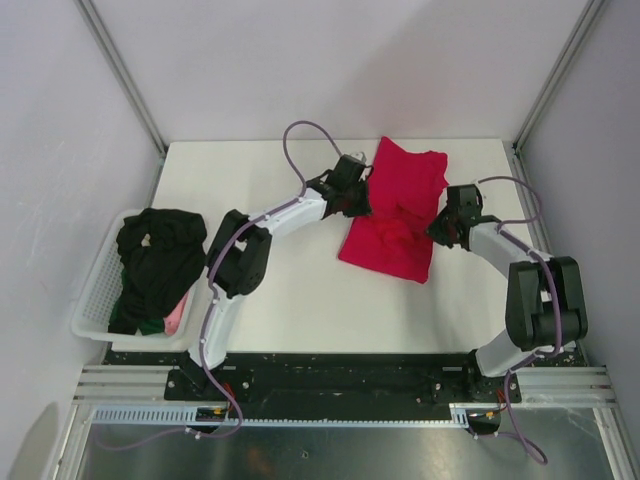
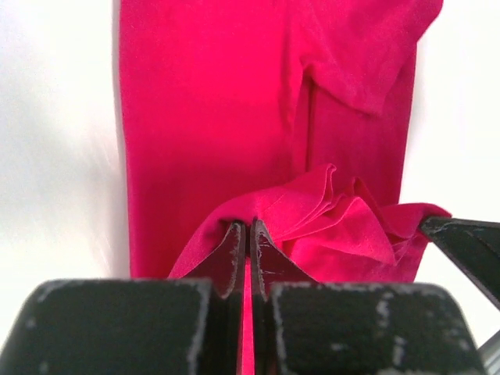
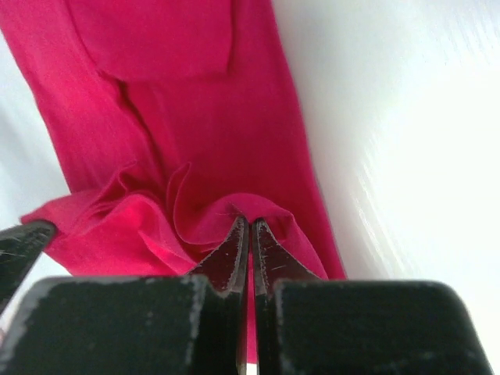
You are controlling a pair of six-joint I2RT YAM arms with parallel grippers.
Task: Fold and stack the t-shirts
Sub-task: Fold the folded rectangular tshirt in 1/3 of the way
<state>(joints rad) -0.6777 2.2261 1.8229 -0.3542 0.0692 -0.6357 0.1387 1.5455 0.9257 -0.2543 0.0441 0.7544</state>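
Note:
The bunched middle of the crimson-red t-shirt would ruin the fold, so I need to spread it flat first. Then my left gripper needs to grab the t-shirt's near corner [image 1: 342, 256].
The crimson-red t-shirt [image 1: 395, 215] lies folded lengthwise on the white table, its middle bunched up. My left gripper [image 1: 362, 203] is shut on the shirt's left edge; the left wrist view shows the cloth [image 2: 234, 101] pinched at the gripper's tips [image 2: 249, 225]. My right gripper [image 1: 436, 228] is shut on the shirt's right edge; the right wrist view shows the cloth [image 3: 195, 109] gathered at its tips [image 3: 250, 222]. The black t-shirt [image 1: 155, 260] lies heaped in the basket, with a bit of the pale pink t-shirt [image 1: 176, 315] under it.
The white lattice basket [image 1: 95, 290] stands at the table's left edge. Grey walls and metal posts [image 1: 125, 75] close in the back and the sides. A metal rail [image 1: 330, 385] runs along the near edge by the arm bases.

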